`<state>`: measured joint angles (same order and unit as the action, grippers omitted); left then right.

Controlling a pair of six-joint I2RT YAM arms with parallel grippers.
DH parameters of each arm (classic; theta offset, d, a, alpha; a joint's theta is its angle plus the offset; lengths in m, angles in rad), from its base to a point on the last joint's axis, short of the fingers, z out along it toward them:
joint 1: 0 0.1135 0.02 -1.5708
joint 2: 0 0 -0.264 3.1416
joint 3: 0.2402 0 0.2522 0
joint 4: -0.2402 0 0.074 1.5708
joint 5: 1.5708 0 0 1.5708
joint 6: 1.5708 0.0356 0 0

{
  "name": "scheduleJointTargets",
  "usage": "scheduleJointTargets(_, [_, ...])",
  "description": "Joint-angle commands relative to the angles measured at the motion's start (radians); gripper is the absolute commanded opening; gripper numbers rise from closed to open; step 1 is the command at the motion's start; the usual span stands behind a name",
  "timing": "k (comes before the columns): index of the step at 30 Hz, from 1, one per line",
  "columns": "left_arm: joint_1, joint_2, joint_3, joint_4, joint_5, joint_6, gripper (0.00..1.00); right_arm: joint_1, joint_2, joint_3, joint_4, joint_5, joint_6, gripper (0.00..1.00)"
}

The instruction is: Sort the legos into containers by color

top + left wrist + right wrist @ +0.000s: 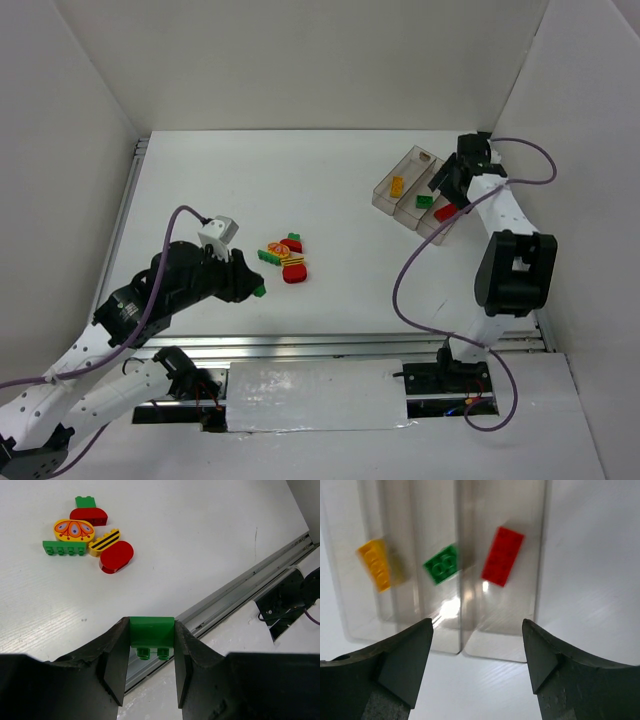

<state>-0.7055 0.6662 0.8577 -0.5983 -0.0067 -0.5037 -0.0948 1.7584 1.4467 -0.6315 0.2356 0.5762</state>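
Observation:
Next, my left gripper puts the small green lego down in the tray's middle compartment (406, 214), in front of the green brick, and lets it go.
My left gripper (150, 652) is shut on a small green lego (151, 632), held above the table near its front edge; it shows in the top view (258, 290). A heap of red, yellow and green legos (284, 259) lies mid-table, up left in the left wrist view (90, 537). My right gripper (477, 650) is open and empty, hovering over the clear three-compartment tray (500, 635) at the back right (383, 197). The tray holds a yellow brick (376, 564), a green brick (440, 564) and a red brick (502, 556), one per compartment.
An aluminium rail (240, 587) runs along the table's front edge, with cables and the arm bases beyond it. White walls enclose the table on three sides. A purple cable (410, 270) loops from the right arm.

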Motion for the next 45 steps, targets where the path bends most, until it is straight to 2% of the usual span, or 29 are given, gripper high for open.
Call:
scheduleJointTargets(1, [-0.003,0.004,0.001,0.063,0.017,-0.021,0.0,0.046,-0.18,-0.099,0.091,-0.259,-0.065,0.79])
scheduleJointTargets(2, [-0.005,0.007,-0.002,0.077,0.02,-0.033,0.0,0.061,-0.215,-0.129,0.13,-0.357,-0.062,0.79])
scheduleJointTargets(5, [-0.005,0.082,0.012,0.123,0.011,-0.053,0.0,0.131,-0.396,-0.271,0.183,-0.38,-0.032,0.8])
scheduleJointTargets(6, [-0.005,0.11,0.021,0.138,0.011,-0.052,0.0,0.144,-0.503,-0.31,0.191,-0.374,-0.013,0.84])
scheduleJointTargets(7, [-0.006,0.139,0.039,0.152,0.011,-0.05,0.0,0.161,-0.555,-0.374,0.196,-0.368,-0.003,0.97])
scheduleJointTargets(8, [-0.008,0.197,0.059,0.196,-0.025,-0.038,0.0,0.164,-0.658,-0.423,0.193,-0.361,0.016,1.0])
scheduleJointTargets(10, [-0.015,0.269,0.092,0.237,-0.036,-0.023,0.0,0.167,-0.752,-0.456,0.17,-0.361,0.02,1.0])
scheduleJointTargets(11, [-0.018,0.353,0.112,0.267,-0.038,-0.013,0.0,0.167,-0.837,-0.465,0.153,-0.354,0.013,1.0])
scheduleJointTargets(13, [-0.029,0.452,0.18,0.369,-0.052,0.004,0.0,0.167,-0.907,-0.47,0.101,-0.341,-0.002,1.0])
scheduleJointTargets(14, [-0.032,0.561,0.208,0.408,-0.056,0.011,0.0,0.164,-0.957,-0.46,0.07,-0.323,-0.004,1.0])
scheduleJointTargets(17, [-0.04,0.815,0.436,0.5,-0.082,0.054,0.0,0.164,-1.065,-0.425,0.009,-0.295,0.017,1.0])
scheduleJointTargets(19, [-0.046,1.003,0.559,0.511,-0.066,0.074,0.0,0.164,-1.12,-0.44,0.004,-0.301,0.046,1.0])
scheduleJointTargets(20, [-0.052,1.059,0.675,0.523,-0.055,0.082,0.0,0.164,-1.172,-0.477,0.013,-0.309,0.083,1.0])
scheduleJointTargets(22, [-0.074,1.216,0.786,0.549,-0.064,0.097,0.0,0.164,-1.211,-0.499,-0.003,-0.302,0.117,1.0])
scheduleJointTargets(23, [-0.08,1.266,0.898,0.554,-0.05,0.099,0.0,0.162,-1.247,-0.502,-0.02,-0.292,0.146,1.0])
scheduleJointTargets(25, [-0.089,1.417,1.005,0.574,-0.004,0.099,0.0,0.161,-1.312,-0.508,-0.042,-0.272,0.181,1.0])
scheduleJointTargets(26, [-0.097,1.464,1.108,0.589,0.0,0.094,0.0,0.161,-1.335,-0.511,-0.04,-0.271,0.191,1.0])
scheduleJointTargets(29, [-0.117,1.613,1.234,0.696,0.089,0.087,0.0,0.162,-1.386,-0.473,-0.075,-0.265,0.203,1.0])
scheduleJointTargets(32, [-0.14,1.694,1.265,0.846,0.103,0.085,0.0,0.161,-1.398,-0.441,-0.097,-0.318,0.198,1.0])
scheduleJointTargets(35, [-0.167,1.789,1.331,0.914,0.059,0.111,0.0,0.161,-1.412,-0.44,-0.108,-0.403,0.198,1.0])
scheduleJointTargets(36, [-0.172,1.808,1.348,0.925,0.047,0.117,0.02,0.161,-1.419,-0.44,-0.111,-0.415,0.197,1.0])
scheduleJointTargets(38, [-0.181,1.849,1.412,0.94,0.037,0.113,0.12,0.161,-1.432,-0.44,-0.116,-0.439,0.185,1.0])
scheduleJointTargets(40, [-0.181,1.9,1.457,0.95,0.016,0.106,0.13,0.164,-1.444,-0.425,-0.141,-0.437,0.165,1.0])
scheduleJointTargets(45, [-0.181,1.94,1.448,1.015,-0.061,0.129,0.13,0.164,-1.468,-0.396,-0.188,-0.453,0.134,1.0])
